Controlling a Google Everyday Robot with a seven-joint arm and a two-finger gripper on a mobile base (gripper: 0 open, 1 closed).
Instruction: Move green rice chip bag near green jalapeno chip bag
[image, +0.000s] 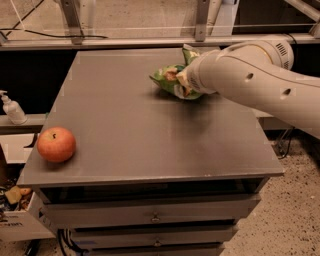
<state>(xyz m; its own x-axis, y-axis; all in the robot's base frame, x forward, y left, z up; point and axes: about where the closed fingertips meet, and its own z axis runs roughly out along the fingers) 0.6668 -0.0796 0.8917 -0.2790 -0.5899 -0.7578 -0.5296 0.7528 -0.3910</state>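
The gripper needs to carry the green rice chip bag a little farther right at the grey table's back, close in front of the green jalapeno chip bag (191, 76); it's too early to release it.
The green rice chip bag (167, 77) is a crumpled light-green bag with tan chip pictures, at the back right of the grey table (130, 135). My gripper (184, 84) is at the bag's right end, mostly hidden behind the white arm's wrist (210, 72). The green jalapeno chip bag (189, 52) is a darker green bag with a whitish edge. It peeks out just behind the wrist at the table's back edge, a short way from the rice chip bag. Most of it is hidden by the arm.
A red apple (56, 144) sits at the table's front left corner. A soap dispenser (12, 108) stands on a lower shelf to the left. Metal frame posts (201, 20) rise behind the table. Drawers (155, 216) are under the tabletop.
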